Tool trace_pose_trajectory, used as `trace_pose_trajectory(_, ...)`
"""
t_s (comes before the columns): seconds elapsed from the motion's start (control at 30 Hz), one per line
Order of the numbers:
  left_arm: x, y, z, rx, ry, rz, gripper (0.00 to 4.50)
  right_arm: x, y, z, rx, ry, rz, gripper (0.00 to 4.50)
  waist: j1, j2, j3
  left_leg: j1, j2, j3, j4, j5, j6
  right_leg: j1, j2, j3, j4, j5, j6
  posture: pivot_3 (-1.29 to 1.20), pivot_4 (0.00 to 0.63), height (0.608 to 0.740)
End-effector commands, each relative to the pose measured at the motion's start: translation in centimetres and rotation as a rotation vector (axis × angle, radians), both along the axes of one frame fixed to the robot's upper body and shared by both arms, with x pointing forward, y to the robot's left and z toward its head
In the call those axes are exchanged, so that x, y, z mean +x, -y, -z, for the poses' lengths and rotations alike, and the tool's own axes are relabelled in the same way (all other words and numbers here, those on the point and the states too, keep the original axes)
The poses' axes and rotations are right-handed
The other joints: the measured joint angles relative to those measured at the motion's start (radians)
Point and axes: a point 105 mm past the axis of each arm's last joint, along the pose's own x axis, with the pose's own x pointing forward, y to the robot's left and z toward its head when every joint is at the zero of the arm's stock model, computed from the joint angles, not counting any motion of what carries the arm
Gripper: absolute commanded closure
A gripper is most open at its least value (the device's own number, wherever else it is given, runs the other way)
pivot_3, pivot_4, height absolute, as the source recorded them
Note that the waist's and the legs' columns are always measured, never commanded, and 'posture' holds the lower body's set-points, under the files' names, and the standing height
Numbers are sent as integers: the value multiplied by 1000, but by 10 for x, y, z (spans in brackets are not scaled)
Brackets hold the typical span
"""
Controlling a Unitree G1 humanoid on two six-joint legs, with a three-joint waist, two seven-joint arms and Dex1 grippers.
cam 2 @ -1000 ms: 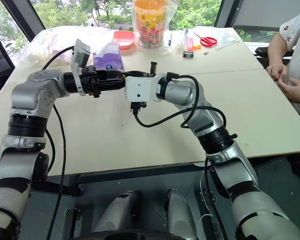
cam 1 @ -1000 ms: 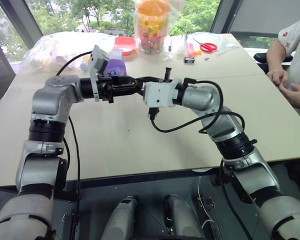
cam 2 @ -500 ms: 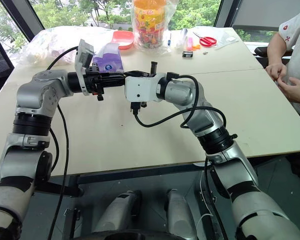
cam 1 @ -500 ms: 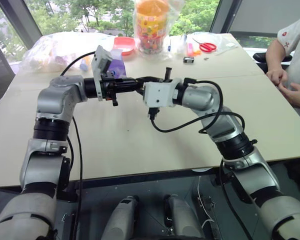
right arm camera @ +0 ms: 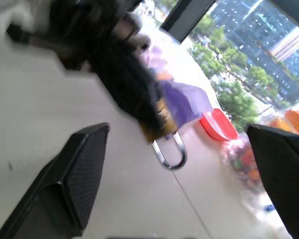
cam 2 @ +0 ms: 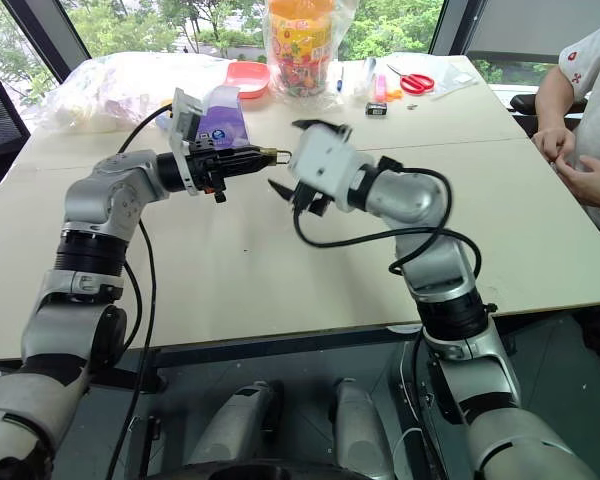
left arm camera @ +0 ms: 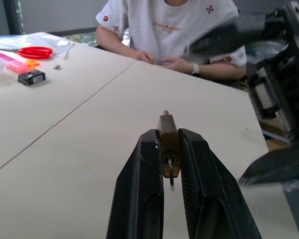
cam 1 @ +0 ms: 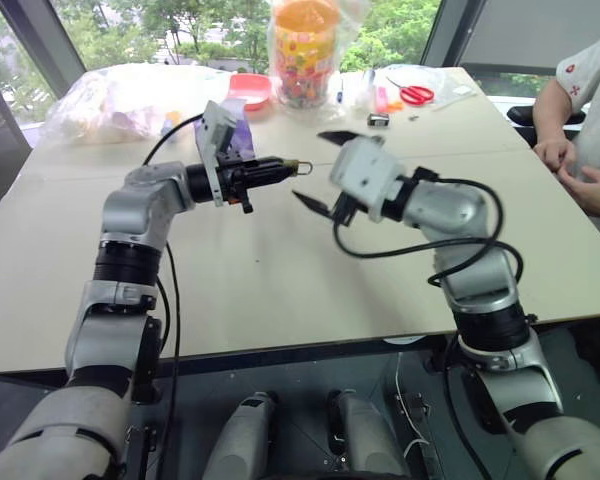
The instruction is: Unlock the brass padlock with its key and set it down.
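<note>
My left gripper has a place for the brass padlock, now held level over the table, on the bare middle of the table [cam 1: 317,233], on my side of the seam. It will let go of the padlock there.
My left gripper [cam 1: 283,168] reaches level over the table and is shut on the brass padlock [left arm camera: 168,142], a tiny gold body pinched between its black fingers [left arm camera: 142,179]. The silvery shackle [right arm camera: 171,152] sticks out past the fingertips. A thin silvery sliver [left arm camera: 171,182] juts from the padlock's near end; I cannot tell whether it is the key. My right gripper [cam 1: 321,171] hovers just to the right of the padlock, open wide with nothing in it, one finger [cam 1: 336,136] above and one below.
At the table's far edge stand a bagged jar of colourful bits [cam 1: 303,50], a red bowl [cam 1: 250,88], a purple pouch [cam 1: 239,134], red scissors [cam 1: 415,94] and a small dark box [cam 1: 378,119]. A person [cam 1: 583,110] sits at the right side.
My right gripper has pulled back to the right from the left gripper's tips, rolled and opened wide. The left gripper has closed on the padlock.
</note>
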Motion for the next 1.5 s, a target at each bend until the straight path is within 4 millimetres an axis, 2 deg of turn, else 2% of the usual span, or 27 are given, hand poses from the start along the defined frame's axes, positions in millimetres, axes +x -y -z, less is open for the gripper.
trace_pose_trajectory(0.03, -3, -3, -17, -51, 54, 18, 4500, -2, 17, -23, 134, 7, 69, 26, 0, 0, 0, 0, 0, 0, 0, 0, 0, 0, 0, 0, 0, 0, 0, 0, 150, 740)
trace_pose_trajectory(0.3, -16, 2, -27, -70, 60, 79, 4500, 11, 21, -15, 168, -21, 126, 26, 0, 0, 0, 0, 0, 1, 0, 0, 0, 0, -1, 0, 0, 0, 0, 0, 150, 740)
trace_pose_trajectory(0.63, -30, 2, -29, -45, 76, 111, 4500, 18, 14, -7, 153, -48, 110, 26, 0, 0, 0, 0, 0, 1, 0, 0, 0, 0, 0, 0, 0, 0, 0, 0, 150, 740)
trace_pose_trajectory(1.0, -27, -2, -28, -14, 111, 94, 4500, 15, 9, 5, 94, -105, 52, 26, 1, 0, 0, 0, 0, 1, 0, 0, 0, 0, 0, 0, -1, 0, 0, 0, 150, 740)
trace_pose_trajectory(1.17, -19, 0, -21, -24, 78, 60, 4500, 19, 27, 5, 84, -106, 123, 26, 1, 0, 0, 0, 0, 1, 0, 0, 0, 0, 0, 0, -1, 0, -1, 0, 150, 740)
trace_pose_trajectory(1.23, -14, 1, -18, -32, 60, 41, 4500, 18, 42, 8, 46, -130, 175, 26, 3, 0, 0, 0, 0, 1, 0, 0, 0, 1, 0, 0, -1, 0, -1, 0, 150, 740)
trace_pose_trajectory(1.33, -11, 5, -13, -43, 42, 41, 4500, 1, 61, 21, 8, -268, 174, 26, 9, 0, 0, -1, 0, 0, 1, -1, 1, 1, -1, -1, -1, -1, 0, 0, 150, 740)
trace_pose_trajectory(1.5, -3, 12, -7, -69, 6, 30, 4500, -36, 60, 38, 14, -509, 78, 26, 1, 0, 0, -3, 0, 1, 4, -3, 5, 1, -3, -1, -2, -1, 1, 0, 150, 740)
